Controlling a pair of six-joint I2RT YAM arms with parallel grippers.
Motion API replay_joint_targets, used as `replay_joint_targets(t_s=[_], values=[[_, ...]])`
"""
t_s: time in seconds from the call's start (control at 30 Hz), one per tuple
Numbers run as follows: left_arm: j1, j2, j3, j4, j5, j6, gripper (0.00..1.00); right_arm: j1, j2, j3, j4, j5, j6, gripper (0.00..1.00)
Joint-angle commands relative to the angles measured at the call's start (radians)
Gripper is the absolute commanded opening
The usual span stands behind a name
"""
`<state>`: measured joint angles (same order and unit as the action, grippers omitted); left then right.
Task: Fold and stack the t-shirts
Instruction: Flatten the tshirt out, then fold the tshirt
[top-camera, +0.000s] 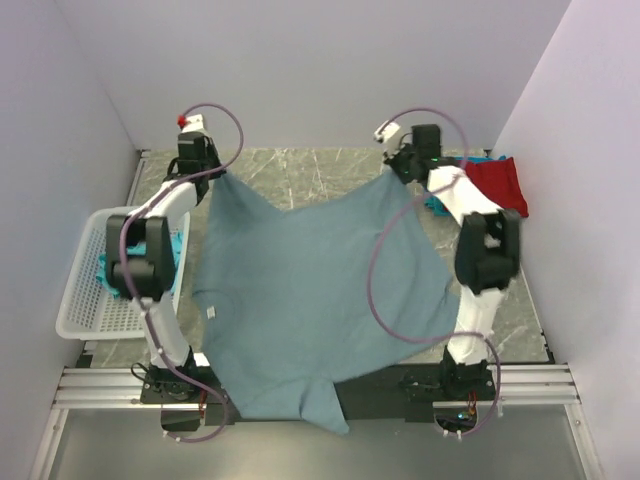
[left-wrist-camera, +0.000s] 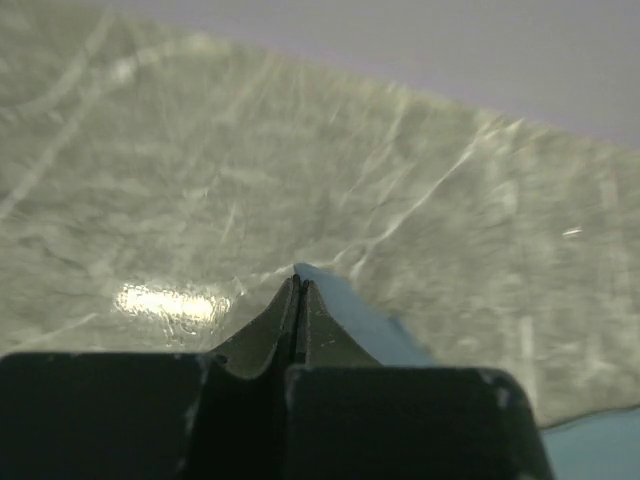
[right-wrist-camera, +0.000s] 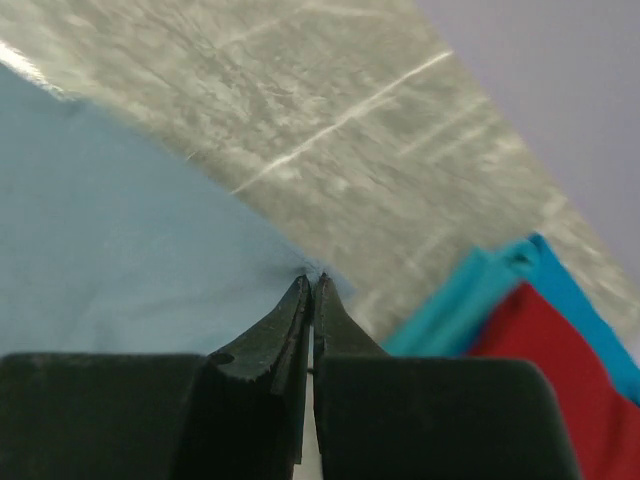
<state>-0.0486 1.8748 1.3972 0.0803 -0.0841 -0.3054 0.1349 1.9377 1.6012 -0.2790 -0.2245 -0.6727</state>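
Note:
I need to let go of the slate blue-grey t-shirt's far corner with my right gripper just beside the near end of the teal t-shirt (top-camera: 427, 214).
A large slate blue-grey t-shirt (top-camera: 310, 290) is stretched over the table, its near end hanging over the front rail. My left gripper (top-camera: 215, 170) is shut on its far left corner; in the left wrist view (left-wrist-camera: 298, 283) the fabric (left-wrist-camera: 370, 320) sticks out past the fingertips. My right gripper (top-camera: 398, 168) is shut on its far right corner; in the right wrist view (right-wrist-camera: 312, 283) the fabric (right-wrist-camera: 120, 250) spreads to the left. A red t-shirt (top-camera: 500, 182) lies folded on a teal one (top-camera: 436, 205) at the far right, also in the right wrist view (right-wrist-camera: 560, 370).
A white plastic basket (top-camera: 90, 290) at the left holds teal t-shirts (top-camera: 178, 243). Purple cables loop over both arms. Grey walls close in the marble table (top-camera: 300, 170) on three sides. A metal rail (top-camera: 300, 385) runs along the front edge.

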Motion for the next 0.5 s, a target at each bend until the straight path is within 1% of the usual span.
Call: replay_joint_targets(t_s=[0.0,0.03,0.07,0.1,0.17,0.27,0.33,0.47], values=[[0.012,0.114,0.201,-0.025,0.004,-0.017,0.00,0.037,0.151,0.189,0.061,0.059,-0.037,0.00],[0.015,0.147,0.238,-0.060,0.004,-0.015,0.00,0.045,0.191,0.225,0.054,0.072,-0.044,0.00],[0.019,0.174,0.302,-0.076,0.004,-0.012,0.00,0.048,0.225,0.294,0.046,0.108,-0.045,0.00],[0.023,0.217,0.330,-0.077,0.003,-0.005,0.00,0.055,0.281,0.324,0.040,0.123,-0.045,0.00],[0.030,0.248,0.380,-0.128,0.001,0.005,0.00,0.055,0.325,0.399,0.038,0.152,-0.042,0.00],[0.039,0.279,0.462,-0.158,0.010,0.028,0.00,0.046,0.378,0.472,0.035,0.194,-0.019,0.00],[0.044,0.274,0.471,-0.160,0.024,0.040,0.00,0.032,0.377,0.485,0.037,0.209,0.010,0.00],[0.046,0.225,0.447,-0.142,0.056,0.031,0.00,0.002,0.322,0.427,0.076,0.198,0.042,0.00]])
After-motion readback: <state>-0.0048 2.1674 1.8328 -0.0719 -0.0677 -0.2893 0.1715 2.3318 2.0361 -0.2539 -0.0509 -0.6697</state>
